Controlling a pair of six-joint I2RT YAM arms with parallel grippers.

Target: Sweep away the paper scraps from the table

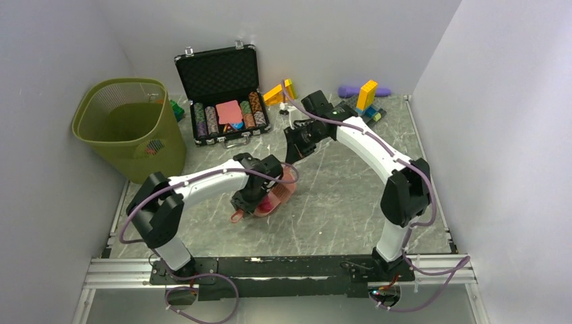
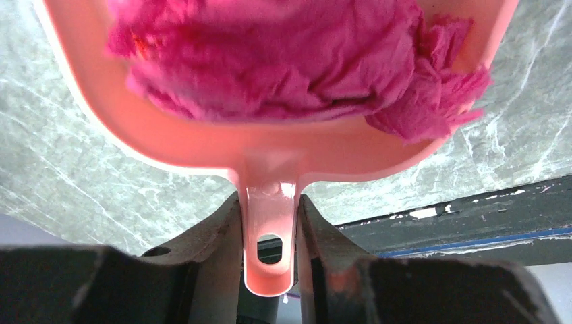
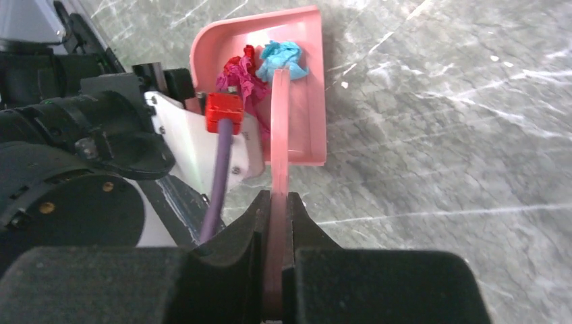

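Observation:
My right gripper needs to set the pink brush down on the table (image 1: 325,158) between the pink dustpan and the toy bricks.
My left gripper (image 2: 268,202) is shut on the handle (image 2: 270,229) of a pink dustpan (image 2: 202,145), which sits mid-table (image 1: 273,199). Crumpled magenta paper scraps (image 2: 270,61) fill the pan. From the right wrist view the dustpan (image 3: 310,81) also holds a light blue scrap (image 3: 280,57) beside red and magenta ones (image 3: 236,74). My right gripper (image 3: 276,202) is shut on a thin pink brush (image 3: 280,121) whose far end reaches into the pan against the scraps. From above, the right gripper (image 1: 297,145) hangs just behind the pan. No loose scraps show on the grey marble table (image 1: 337,196).
An olive mesh bin (image 1: 128,128) stands at the back left. An open black case of poker chips (image 1: 226,94) lies behind the pan. Toy bricks (image 1: 367,94) and a yellow-orange block (image 1: 280,92) sit along the back wall. White walls close three sides.

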